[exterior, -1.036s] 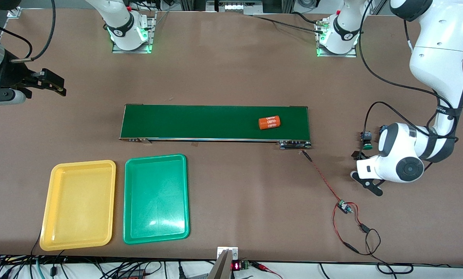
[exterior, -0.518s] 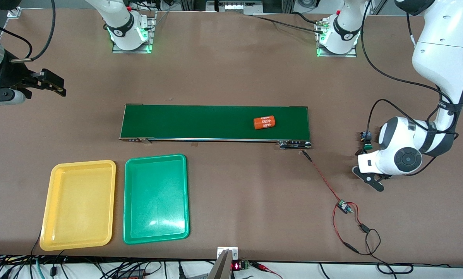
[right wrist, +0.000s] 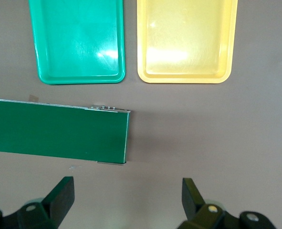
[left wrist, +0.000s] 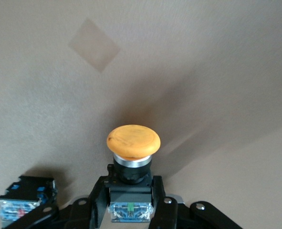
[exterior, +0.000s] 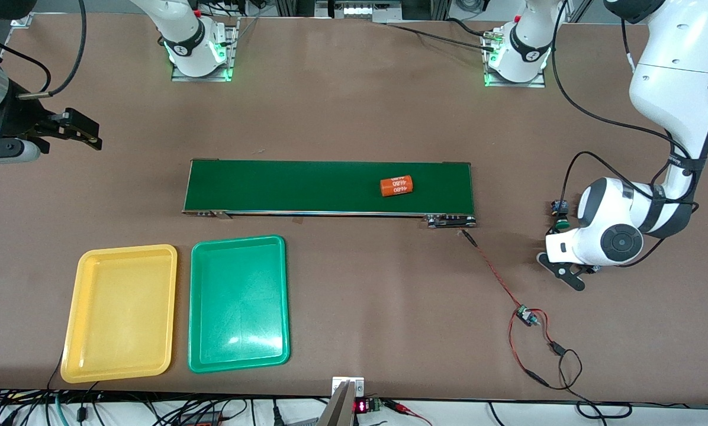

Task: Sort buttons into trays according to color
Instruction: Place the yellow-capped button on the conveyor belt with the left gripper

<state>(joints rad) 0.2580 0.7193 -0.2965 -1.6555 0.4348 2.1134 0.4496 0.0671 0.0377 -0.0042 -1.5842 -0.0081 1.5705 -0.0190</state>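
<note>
My left gripper is going to release the yellow-orange button, now low over the table, on the conveyor belt (exterior: 420,183), setting it free between the orange cylinder and the wire end.
My left gripper (left wrist: 130,193) is shut on the black body of a button (left wrist: 133,143) with a round yellow-orange cap, low over the table at the left arm's end. In the front view the left hand (exterior: 567,249) covers that button. A green-capped button (exterior: 562,223) stands beside the hand. Another button's blue-topped body (left wrist: 24,202) lies close by, its cap hidden. The yellow tray (exterior: 120,313) and the green tray (exterior: 238,305) lie side by side, nearer the camera than the belt. My right gripper (exterior: 76,130) hangs open and waits at the right arm's end.
A long dark-green conveyor belt (exterior: 306,186) crosses the middle of the table with an orange numbered cylinder (exterior: 396,186) on it. A red and black wire with a small board (exterior: 527,315) runs from the belt's end toward the table's near edge.
My left gripper has closed on the yellow-orange button, and the left hand has shifted slightly. The orange cylinder has travelled along the belt toward the right arm's end.
</note>
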